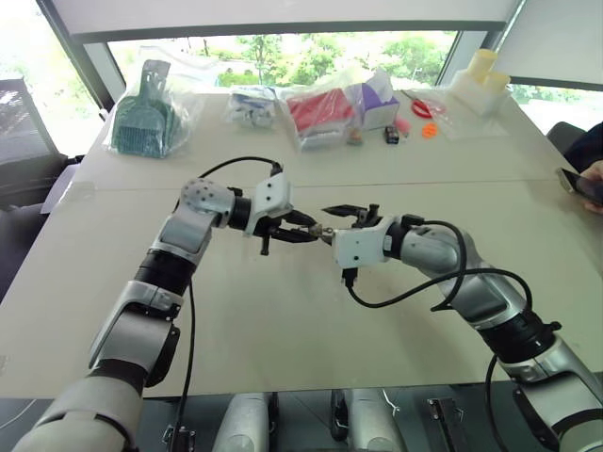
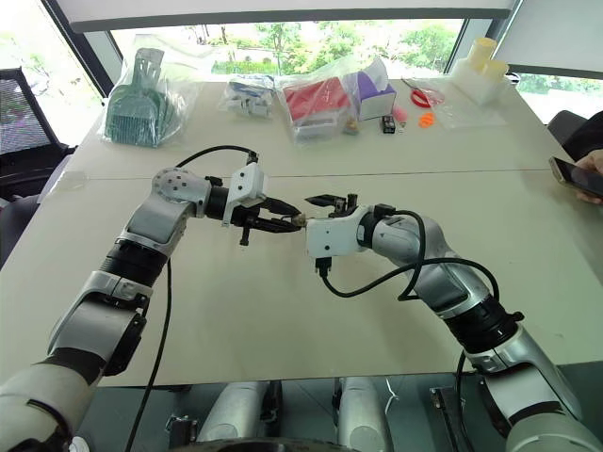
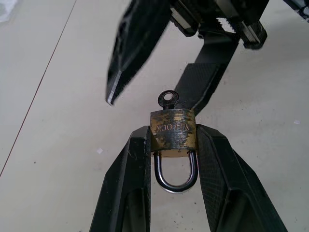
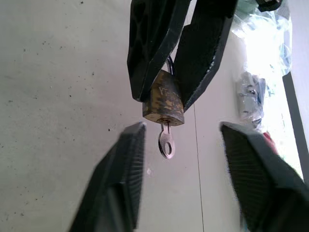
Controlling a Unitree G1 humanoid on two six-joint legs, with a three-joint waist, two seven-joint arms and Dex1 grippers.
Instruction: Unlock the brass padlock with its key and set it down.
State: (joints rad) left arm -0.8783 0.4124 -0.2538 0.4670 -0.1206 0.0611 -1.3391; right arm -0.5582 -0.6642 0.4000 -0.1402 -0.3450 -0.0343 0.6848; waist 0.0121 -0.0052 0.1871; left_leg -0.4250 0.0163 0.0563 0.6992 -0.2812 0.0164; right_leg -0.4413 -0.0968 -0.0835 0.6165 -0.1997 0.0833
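The loop is between my left gripper's fingers. Next, my right gripper turns and takes the padlock point(image 4: 165, 102) by its body before my left gripper takes the loop.
The brass padlock point(image 3: 172, 129) hangs above the table, pinched by its body between the two black fingers of my left gripper point(image 1: 309, 230), which is shut on it. Its silvery loop point(image 3: 176, 176) points back toward the left wrist. The key point(image 4: 165, 142) sits in the keyhole, its round head sticking out toward my right gripper point(image 4: 183, 128). The right gripper is open, one finger on each side of the key head, touching neither. In the head views the two grippers meet tip to tip over the table's middle, with the padlock point(image 2: 300, 220) between them.
Bagged items line the table's far edge: a teal scoop point(image 1: 141, 108), a white-and-blue bundle point(image 1: 250, 104), a red item point(image 1: 320, 111) and a purple box point(image 1: 377, 99). A pale yellow container point(image 1: 485, 80) stands at the far right. A person's hand with a phone point(image 1: 586, 184) shows at the right edge.
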